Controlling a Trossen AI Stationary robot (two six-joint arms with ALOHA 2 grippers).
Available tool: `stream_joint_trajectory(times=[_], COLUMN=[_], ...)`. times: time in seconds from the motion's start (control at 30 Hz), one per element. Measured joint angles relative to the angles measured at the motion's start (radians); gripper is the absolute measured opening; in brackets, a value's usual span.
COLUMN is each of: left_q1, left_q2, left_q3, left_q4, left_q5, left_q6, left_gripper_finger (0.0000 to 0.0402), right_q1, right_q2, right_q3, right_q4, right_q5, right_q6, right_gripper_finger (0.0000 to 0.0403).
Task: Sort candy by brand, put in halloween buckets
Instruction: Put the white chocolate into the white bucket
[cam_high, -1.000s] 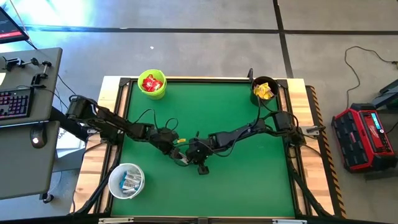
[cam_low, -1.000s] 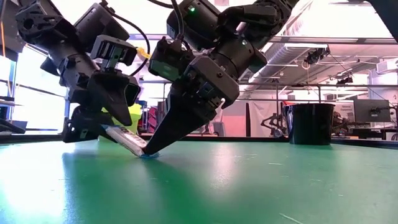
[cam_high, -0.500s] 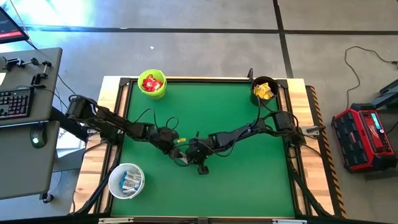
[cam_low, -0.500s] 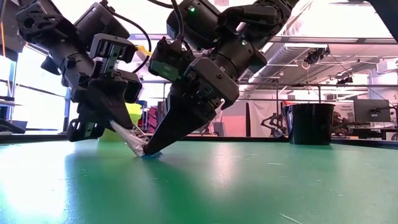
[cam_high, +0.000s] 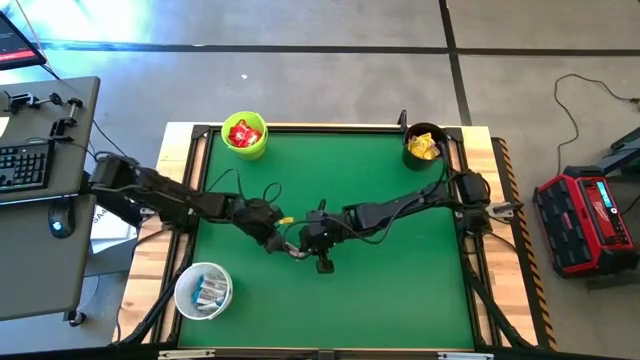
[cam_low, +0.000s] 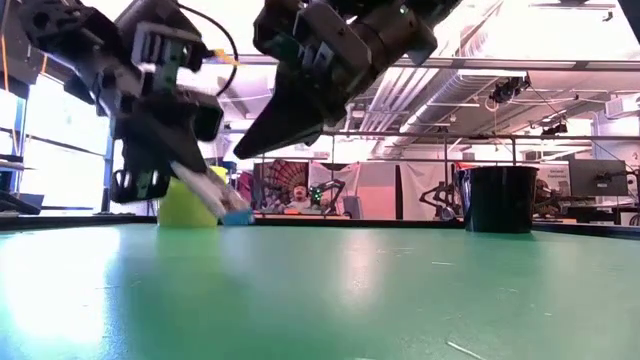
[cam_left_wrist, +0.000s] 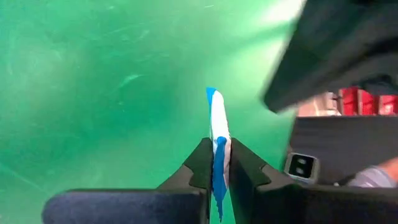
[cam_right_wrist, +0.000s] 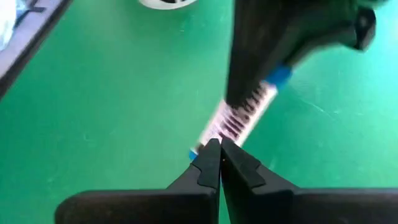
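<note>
Next, the left gripper releases the candy bar inside the white bucket (cam_high: 204, 292), next to the other white-and-blue bars. The held bar is now just above the green mat.
My left gripper (cam_low: 190, 175) is shut on a slim white-and-blue candy bar (cam_low: 218, 195) near the table's middle, a little above the green mat; the bar (cam_left_wrist: 217, 121) pokes out past its fingertips. My right gripper (cam_low: 245, 152) hangs shut above and just right of the bar, apart from it, and sees the bar (cam_right_wrist: 241, 117) ahead of its tips. The lime green bucket (cam_high: 245, 136) holds red packets, the black bucket (cam_high: 424, 145) yellow packets, and the white bucket (cam_high: 204, 290) white-and-blue bars. My left gripper pinches the bar between its two fingers at the bar's near end (cam_left_wrist: 217, 163), the fingers lying along it. They come slanting down from the table's left. The bar's free end (cam_low: 236, 214) slopes down beyond the fingertips, lifted clear of the mat.
Open green mat (cam_high: 400, 280) lies right of and in front of the grippers. The buckets stand at the far left corner, far right corner and near left corner. A desk with a keyboard (cam_high: 25, 165) stands beyond the left edge; a red case (cam_high: 585, 220) sits on the floor at right.
My left gripper has shut on the bar, whose far end rested on the mat under my right gripper's tip, and has lifted it clear. My right gripper, still shut, has risen off the bar and away from the mat.
</note>
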Motion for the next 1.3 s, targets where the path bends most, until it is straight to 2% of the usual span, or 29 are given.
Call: stream_joint_trajectory(times=[0.2, 0.5, 0.67, 0.87, 1.07, 1.17, 1.3], left_q1=[-0.011, -0.089, -0.172, -0.301, -0.453, -0.519, -0.560], left_q2=[-0.204, -0.451, -0.507, -0.551, -0.608, -0.623, -0.614], left_q3=[0.021, 0.219, 0.338, 0.431, 0.437, 0.437, 0.419], left_q4=[-0.201, -0.680, -0.899, -1.011, -1.175, -1.245, -1.251], left_q5=[0.013, 0.032, 0.098, 0.207, 0.222, 0.192, 0.155], left_q6=[0.048, 0.205, 0.205, 0.134, -0.039, -0.063, -0.062], left_gripper_finger=[0.0015, 0.0015, 0.0015, 0.0015, 0.0014, 0.0014, 0.0014], right_q1=[-0.002, -0.007, -0.014, -0.027, -0.048, -0.058, -0.068], right_q2=[-0.006, -0.006, -0.006, -0.006, -0.006, -0.006, -0.006], right_q3=[0.000, 0.000, 0.000, 0.000, 0.000, 0.000, 0.000], right_q4=[-0.006, 0.003, 0.013, 0.020, 0.018, 0.013, 0.013], right_q5=[0.014, 0.049, 0.089, 0.127, 0.134, 0.134, 0.133], right_q6=[0.047, 0.104, 0.136, 0.160, 0.183, 0.183, 0.183], right_gripper_finger=[0.0000, 0.0000, 0.0000, 0.0000, 0.0000, 0.0000, 0.0000])
